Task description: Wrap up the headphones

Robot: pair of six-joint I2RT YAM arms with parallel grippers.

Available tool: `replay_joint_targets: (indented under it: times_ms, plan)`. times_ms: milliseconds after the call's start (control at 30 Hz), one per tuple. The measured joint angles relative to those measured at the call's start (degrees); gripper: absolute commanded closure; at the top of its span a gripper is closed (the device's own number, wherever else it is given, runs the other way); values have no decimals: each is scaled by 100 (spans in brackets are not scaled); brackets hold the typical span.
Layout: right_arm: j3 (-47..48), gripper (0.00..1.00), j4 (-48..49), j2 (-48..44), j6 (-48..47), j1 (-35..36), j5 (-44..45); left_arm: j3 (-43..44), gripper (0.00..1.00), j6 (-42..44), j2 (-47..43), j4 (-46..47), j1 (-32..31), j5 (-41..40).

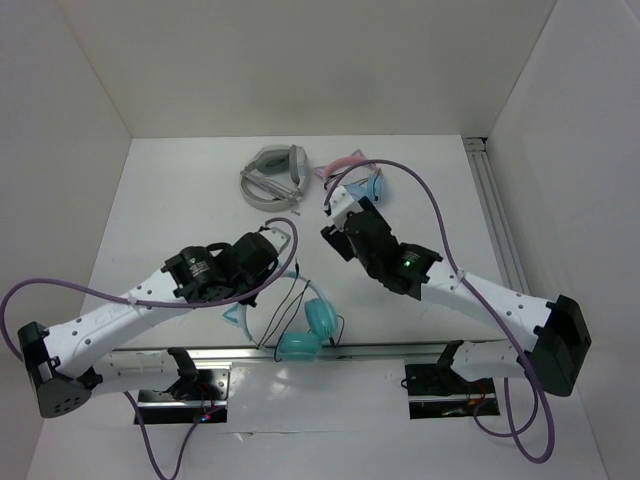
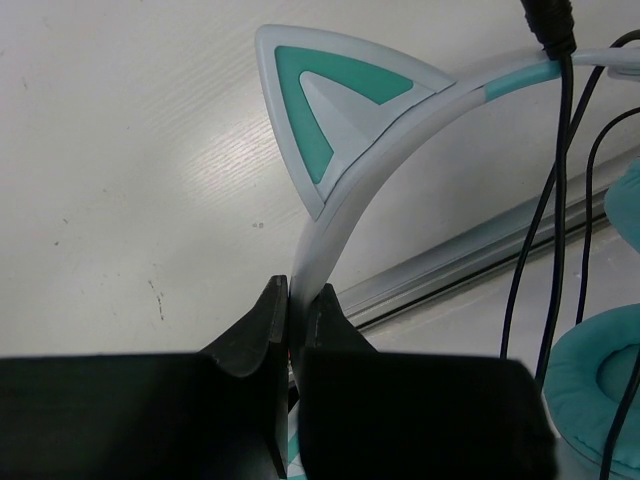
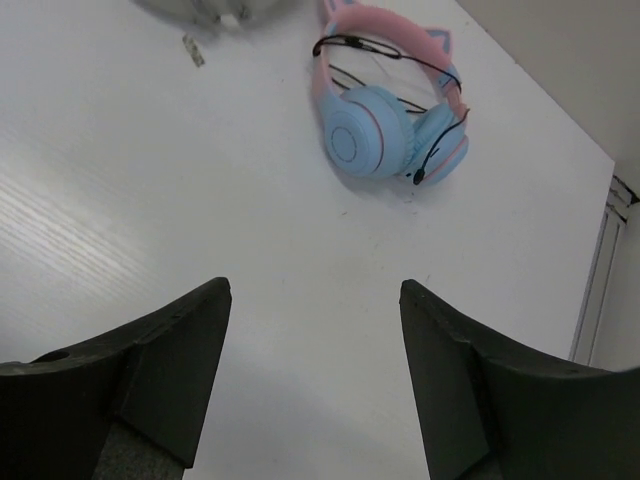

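Note:
Next, my left gripper sets the teal headphones down and lets go of them on the table point(image 1: 268, 246) just in front of the grey headphones. The teal headphones are still held in the air above the table's front edge.
The teal headphones point(image 1: 310, 325) are held in the air above the table's front edge, with two round teal ear cups point(image 1: 322, 315) and a thin black cable point(image 1: 285, 310) looping loosely beside them. My left gripper point(image 1: 248, 295) is shut on their pale headband point(image 2: 345, 190), just below a teal-and-white cat ear point(image 2: 330, 100). The left wrist view also shows the cable point(image 2: 555, 200) hanging past and one ear cup point(image 2: 590, 390) at the lower right. My right gripper point(image 1: 328, 222) is open and empty over bare table, short of the pink headphones; its jaws stand wide apart in the right wrist view point(image 3: 315, 290).
Grey headphones point(image 1: 272, 175) lie at the back middle. Pink-banded cat-ear headphones with light-blue cups point(image 3: 385, 130) lie to their right, also in the top view point(image 1: 360, 180). A metal rail point(image 1: 400, 350) runs along the front edge, another point(image 1: 495, 220) along the right side.

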Motion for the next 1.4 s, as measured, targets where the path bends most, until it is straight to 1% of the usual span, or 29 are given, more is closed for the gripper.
replay_joint_targets:
  times_ms: [100,267,433,567,800,1100,1267,1400]
  plan:
    - [212,23,-24,-149,306,-17,59,0,100,2,68,9,131,-2]
    - [319,23,-70,-769,826,-17,55,35,100,-20,168,39,219,-85]
    - [452,23,-240,-1300,1202,-17,7,302,100,-35,549,92,481,-240]
    - [496,23,-356,-1427,1373,-17,-24,511,100,-35,916,317,988,-289]
    - [494,23,-693,-1443,1637,-15,-26,660,100,-57,1460,942,2310,-245]
    - [411,23,-758,-1534,1803,-15,-48,774,100,-487,2240,1493,3628,-498]
    - [348,23,-761,-1545,1803,13,-197,778,100,-841,2691,1705,4105,-782]
    - [323,23,-767,-1545,1799,57,-238,776,100,-1001,2957,1886,4186,-852]
